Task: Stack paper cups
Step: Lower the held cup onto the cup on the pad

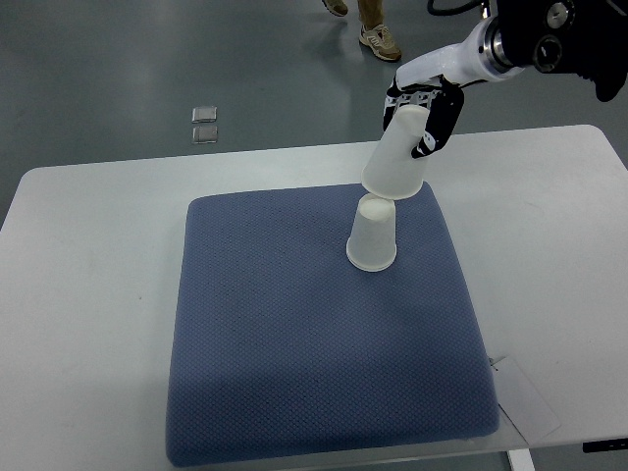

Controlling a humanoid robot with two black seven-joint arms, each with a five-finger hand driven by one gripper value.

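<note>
The robot's right gripper should release the held paper cup over the top of the standing white paper cup [372, 205].
A white paper cup [372, 238] stands upside down on the blue mat [285, 343], right of its middle. My right hand [424, 110] reaches in from the upper right and is shut on a second white paper cup [398, 157]. That cup is held upside down and tilted, its open rim just over the top of the standing cup, touching or nearly touching it. The left arm does not show.
The blue mat lies on a white table [88, 294]. A person's feet [378, 39] show on the grey floor at the top. Two small clear squares [205, 124] lie on the floor beyond the table. A paper label [525, 397] lies at the mat's near right corner.
</note>
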